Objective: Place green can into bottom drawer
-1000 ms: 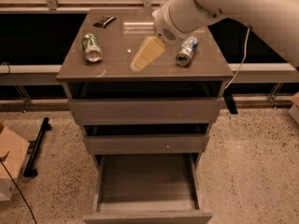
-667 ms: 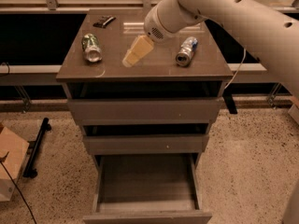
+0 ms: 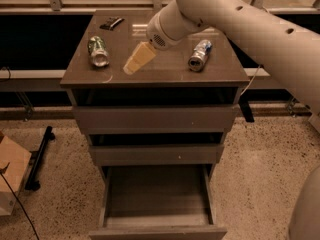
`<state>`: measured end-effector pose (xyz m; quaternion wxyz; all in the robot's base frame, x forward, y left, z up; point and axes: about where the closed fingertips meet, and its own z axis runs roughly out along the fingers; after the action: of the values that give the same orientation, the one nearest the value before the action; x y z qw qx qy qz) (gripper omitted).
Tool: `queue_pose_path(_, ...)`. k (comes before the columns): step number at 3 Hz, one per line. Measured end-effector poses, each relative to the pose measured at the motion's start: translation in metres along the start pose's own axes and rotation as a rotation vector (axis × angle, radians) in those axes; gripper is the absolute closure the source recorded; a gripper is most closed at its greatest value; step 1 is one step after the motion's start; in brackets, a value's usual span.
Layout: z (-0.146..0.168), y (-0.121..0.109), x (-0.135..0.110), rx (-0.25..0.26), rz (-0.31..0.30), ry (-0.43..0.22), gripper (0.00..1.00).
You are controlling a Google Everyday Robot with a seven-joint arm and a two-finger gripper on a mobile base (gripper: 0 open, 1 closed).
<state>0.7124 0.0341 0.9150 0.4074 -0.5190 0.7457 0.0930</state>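
Note:
Next, my gripper needs to go to the green can's near silver end (image 3: pixel 100 60) on the cabinet top and close there.
The green can (image 3: pixel 98 51) lies on its side on the left part of the cabinet top (image 3: pixel 165 71), one silver end facing the camera. My gripper (image 3: pixel 136 61) hangs over the middle of the top, tan and pointing down-left, a short way to the right of the green can and apart from it. It holds nothing. The bottom drawer (image 3: pixel 157 223) is pulled out at the foot of the cabinet, and its inside shows nothing in it.
A silver-and-blue can (image 3: pixel 199 55) lies on the right of the cabinet top. A small dark object (image 3: pixel 111 22) lies at the back left. The two upper drawers (image 3: pixel 155 119) are slightly ajar. A cardboard box (image 3: pixel 10 179) and a black stand (image 3: pixel 37 159) are on the floor to the left.
My arm has swung left across the cabinet top, bringing the gripper closer to the green can. The cans and drawers have not moved.

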Motion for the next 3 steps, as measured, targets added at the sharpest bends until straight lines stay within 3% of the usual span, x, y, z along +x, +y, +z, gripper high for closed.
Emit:
queue_pose_path(2, 0.07, 0.005, -0.005, -0.042, 0.111, -0.059, 0.0)
queue_pose_path(3, 0.095, 0.002, -0.016, -0.053, 0.135, -0.096, 0.0)
